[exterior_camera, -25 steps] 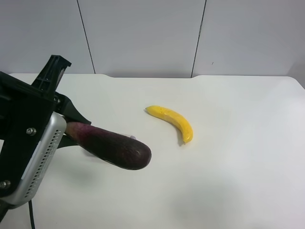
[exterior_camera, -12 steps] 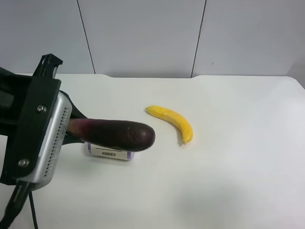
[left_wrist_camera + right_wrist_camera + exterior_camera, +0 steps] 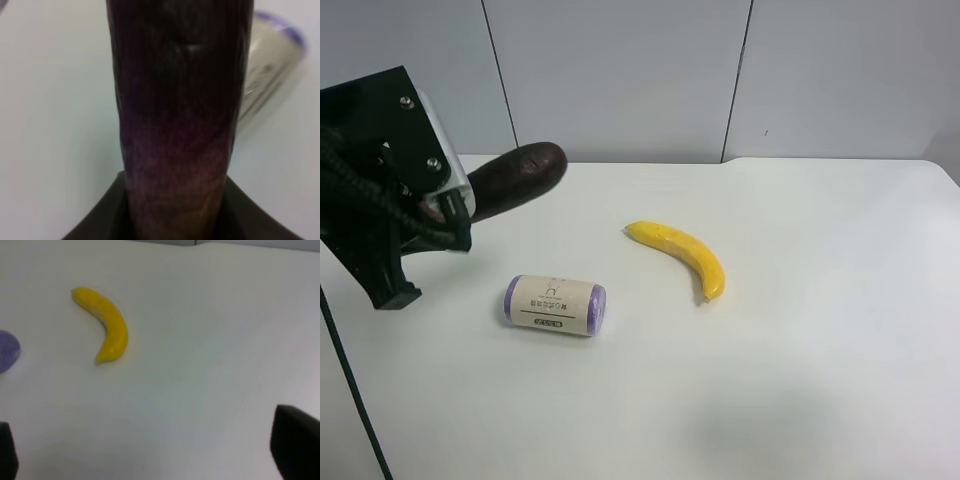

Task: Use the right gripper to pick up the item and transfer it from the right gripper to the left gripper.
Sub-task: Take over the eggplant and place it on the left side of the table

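Note:
My left gripper is going to release the eggplant on the white table [image 3: 462, 262] next to the beige roll.
A dark purple eggplant [image 3: 515, 178] is held by my left gripper [image 3: 448, 205] at the exterior high view's left, raised above the table with its tip pointing up and right. In the left wrist view the eggplant [image 3: 180, 100] fills the middle, and the jaws are shut on its stem end. My right gripper [image 3: 150, 452] is open and empty, with its fingertips [image 3: 295, 440] wide apart high over the table. The right arm does not show in the exterior high view.
A yellow banana [image 3: 682, 255] lies mid-table and also shows in the right wrist view [image 3: 107, 325]. A beige roll with purple ends [image 3: 555, 305] lies below the eggplant, also in the left wrist view [image 3: 270, 75]. The white table [image 3: 800, 380] meets a grey wall behind.
My left arm has moved level to the left with the eggplant, whose tip swung upward. The roll beneath it is now uncovered. The banana has not moved.

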You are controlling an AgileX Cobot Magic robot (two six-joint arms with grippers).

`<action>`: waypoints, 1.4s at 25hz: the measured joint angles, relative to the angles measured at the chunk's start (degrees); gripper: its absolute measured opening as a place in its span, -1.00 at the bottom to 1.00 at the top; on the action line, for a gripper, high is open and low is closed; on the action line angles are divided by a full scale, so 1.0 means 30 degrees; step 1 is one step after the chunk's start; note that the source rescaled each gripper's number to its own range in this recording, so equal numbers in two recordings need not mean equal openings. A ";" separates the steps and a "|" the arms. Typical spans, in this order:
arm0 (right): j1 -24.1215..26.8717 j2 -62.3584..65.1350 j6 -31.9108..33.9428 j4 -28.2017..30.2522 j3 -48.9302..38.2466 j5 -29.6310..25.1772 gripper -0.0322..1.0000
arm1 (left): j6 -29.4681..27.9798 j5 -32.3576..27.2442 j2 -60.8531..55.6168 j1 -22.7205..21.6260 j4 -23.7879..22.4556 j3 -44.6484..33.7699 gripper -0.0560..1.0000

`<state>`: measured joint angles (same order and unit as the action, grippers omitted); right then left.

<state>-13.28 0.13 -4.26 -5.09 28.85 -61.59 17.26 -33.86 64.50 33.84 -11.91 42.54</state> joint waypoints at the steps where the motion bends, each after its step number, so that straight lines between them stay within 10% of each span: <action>1: 0.0000 0.0000 0.0000 0.0000 0.0000 0.0000 0.99 | -0.0417 0.0000 0.0261 -0.0560 0.0057 0.0000 -0.86; 25: 0.0000 0.0000 0.0000 0.0000 0.0000 0.0000 1.00 | -0.1672 0.2139 0.8689 -0.7298 0.2135 0.0778 -0.86; 35: 0.0000 0.0000 0.0000 0.0000 0.0000 0.0000 1.00 | -0.1672 0.3235 1.1676 -0.7796 0.1266 0.1817 -0.86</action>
<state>-13.28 0.13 -4.26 -5.09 28.85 -61.59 12.24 -24.15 99.52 10.45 -8.11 47.99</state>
